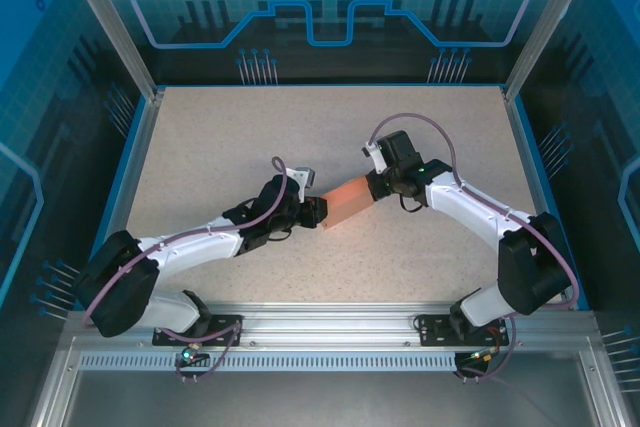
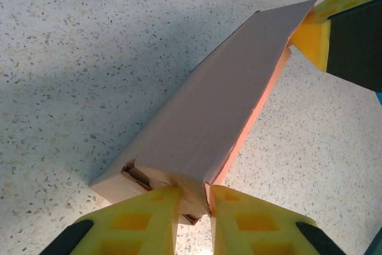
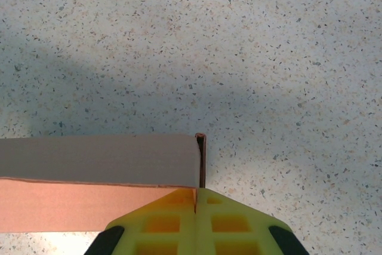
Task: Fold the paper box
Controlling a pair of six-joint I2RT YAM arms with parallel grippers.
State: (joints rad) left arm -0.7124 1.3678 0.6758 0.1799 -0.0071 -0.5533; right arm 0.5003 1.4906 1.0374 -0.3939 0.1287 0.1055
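The paper box slants between my grippers with a gap at its crumpled end flap, so next my left gripper regrasps the box's near end (image 2: 192, 180) and straightens the box.
The paper box (image 1: 347, 204) is a long salmon-pink rectangular tube held between both grippers over the middle of the table. My left gripper (image 1: 318, 212) is shut on its near end. In the left wrist view the yellow fingers (image 2: 149, 219) stand a little apart on either side of the box (image 2: 221, 111)'s crumpled end, and a gap into the box shows beside them. My right gripper (image 1: 375, 185) is shut on the far end. In the right wrist view its jaws (image 3: 196, 192) are pressed together on a thin cardboard edge (image 3: 201, 159) of the box (image 3: 95, 159).
The speckled beige table (image 1: 220, 147) lies open all round the arms. Blue-lit enclosure walls and metal posts (image 1: 110, 22) border it. An aluminium rail (image 1: 330, 332) runs along the near edge by the arm bases.
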